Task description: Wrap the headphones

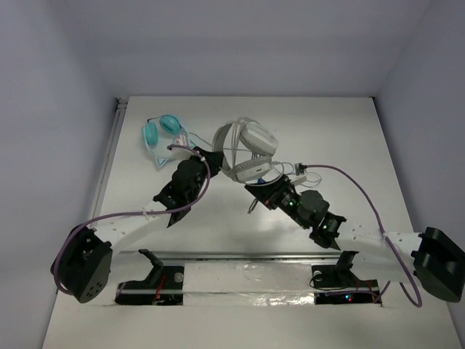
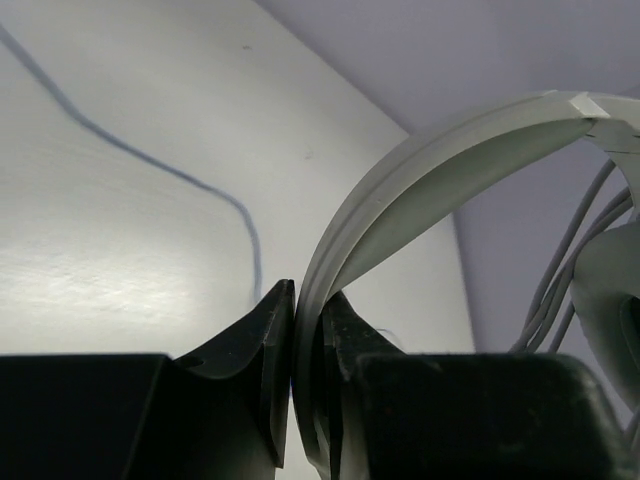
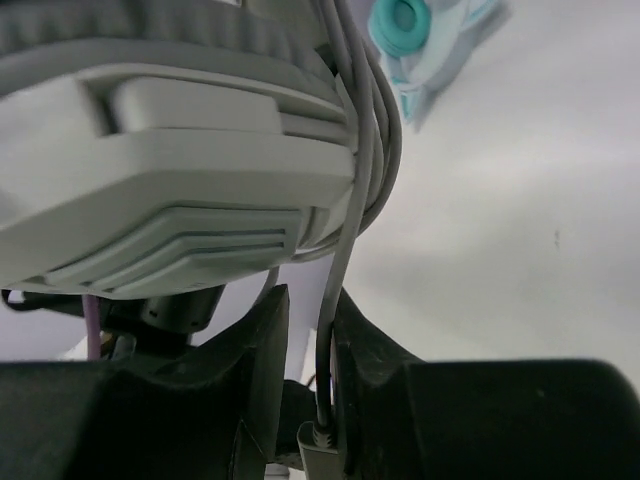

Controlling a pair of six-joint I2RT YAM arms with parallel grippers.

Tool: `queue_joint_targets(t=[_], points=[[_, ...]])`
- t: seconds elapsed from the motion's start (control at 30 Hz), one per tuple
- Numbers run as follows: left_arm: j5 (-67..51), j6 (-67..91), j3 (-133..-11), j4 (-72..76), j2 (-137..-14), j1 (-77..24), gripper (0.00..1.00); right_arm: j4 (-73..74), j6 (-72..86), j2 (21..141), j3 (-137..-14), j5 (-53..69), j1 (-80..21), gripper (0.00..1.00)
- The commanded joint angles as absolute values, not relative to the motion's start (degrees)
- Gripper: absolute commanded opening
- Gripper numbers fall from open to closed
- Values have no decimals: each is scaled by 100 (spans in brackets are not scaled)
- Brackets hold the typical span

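Observation:
Next, I put the white-and-grey headphones down on the table (image 1: 233, 176) (image 2: 150, 285) between the teal headphones and the loose cable loops with my left gripper.
The white-and-grey headphones (image 1: 247, 149) are held up in the air above the middle of the table, their thin white cable (image 3: 340, 270) wound in several turns around the cup (image 3: 170, 170). My left gripper (image 1: 211, 156) is shut on the headband (image 2: 430, 170), which rises in an arc from between its jaws (image 2: 297, 300). My right gripper (image 1: 256, 190) sits just below the lower cup. Its jaws (image 3: 312, 310) stand slightly apart. The cable's end hangs between them against the right finger, with a gap to the left finger. The plug (image 3: 320, 445) sits deep in that gap.
Small teal cat-ear headphones (image 1: 161, 131) lie at the back left, close beside the left gripper, and show in the right wrist view past the white-and-grey headphones' cup (image 3: 415, 40). A metal rail (image 1: 247, 256) runs across the near edge. Walls close in the back and sides.

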State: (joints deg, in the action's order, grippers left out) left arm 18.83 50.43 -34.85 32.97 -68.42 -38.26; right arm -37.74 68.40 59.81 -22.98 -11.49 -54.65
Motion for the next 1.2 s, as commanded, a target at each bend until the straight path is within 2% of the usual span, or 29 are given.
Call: queue_joint_targets(t=[0.0, 0.27, 0.37, 0.4, 0.47, 0.5, 0.57, 0.6, 0.67, 0.97, 1.1, 1.13, 1.17], points=[[2820, 5326, -2886, 3386, -6075, -3771, 0, -4181, 6926, 6536, -2206, -932, -5493, 29], [3006, 5449, -2057, 3260, -5879, -3771, 0, -5948, 7250, 8524, -2206, -264, -5493, 29], [3076, 5423, -1986, 3243, -6029, -3771, 0, -6047, 7383, 8701, -2153, -281, -5493, 39], [3137, 5405, -1969, 3252, -6073, -3771, 0, -5969, 7374, 8692, -2145, -351, -5493, 48], [3155, 5283, -1942, 3339, -6248, -3718, 0, -5714, 7374, 8535, -2083, -465, -5554, 57], [3129, 5256, -1951, 3349, -6319, -3666, 0, -5582, 7365, 8465, -2083, -588, -5555, 70], [3068, 5238, -1969, 3401, -6564, -3595, 0, -5038, 7304, 8315, -2109, -685, -5555, 72], [2946, 5203, -1960, 3445, -6652, -3508, 0, -4897, 7269, 8158, -2083, -799, -5555, 78], [2927, 5186, -1977, 3515, -6898, -3507, 0, -4589, 7251, 8025, -2031, -861, -5555, 79], [2804, 4967, -2100, 3622, -7417, -3454, 0, -3771, 7277, 7024, -1337, -1221, -5660, 80], [2637, 4799, -2346, 3349, -7523, -3454, 0, -2990, 6936, 6014, -1336, -1467, -5713, 67], [2611, 4773, -2364, 3288, -7497, -3454, 4, -2501, 6839, 5759, -1379, -1624, -5774, 52], [2576, 4685, -2399, 3139, -7393, -3454, 17, -2192, 6751, 5226, -1536, -1722, -5774, 39]])
